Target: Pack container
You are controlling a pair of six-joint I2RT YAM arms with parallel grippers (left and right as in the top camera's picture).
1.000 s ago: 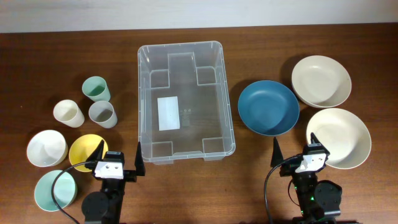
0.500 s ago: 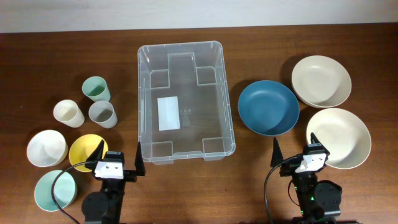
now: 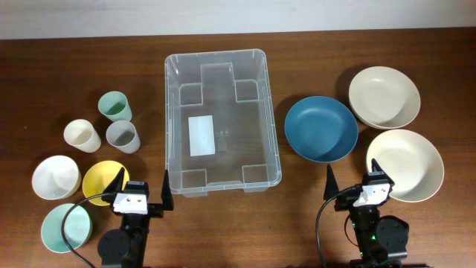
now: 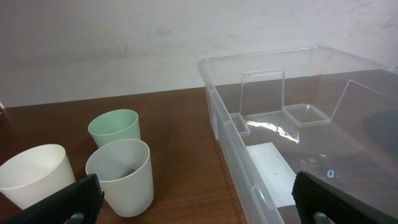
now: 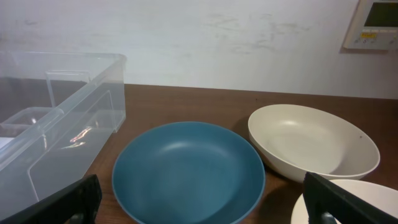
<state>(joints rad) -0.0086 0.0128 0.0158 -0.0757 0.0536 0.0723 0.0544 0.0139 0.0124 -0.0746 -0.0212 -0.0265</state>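
Note:
My right gripper is to go to the blue bowl next and close on the rim side of the blue bowl [image 3: 357,135] [image 5: 264,172] facing the cream bowls.
The large clear plastic container [image 3: 219,119] stands empty at the table's middle, a white label on its base; it also shows in the left wrist view [image 4: 292,149] and the right wrist view [image 5: 56,118]. My left gripper [image 3: 141,190] is open and empty near the front edge, just left of the container's front corner. My right gripper [image 3: 349,179] is open and empty at the front right, below the blue bowl [image 3: 320,128]. The blue bowl lies straight ahead in the right wrist view [image 5: 186,171].
Three cups, green [image 3: 114,106], cream [image 3: 81,135] and grey [image 3: 122,137], stand left of the container. White [image 3: 55,177], yellow [image 3: 103,181] and pale green [image 3: 65,227] small bowls sit front left. Two cream bowls [image 3: 384,97] [image 3: 406,164] sit right.

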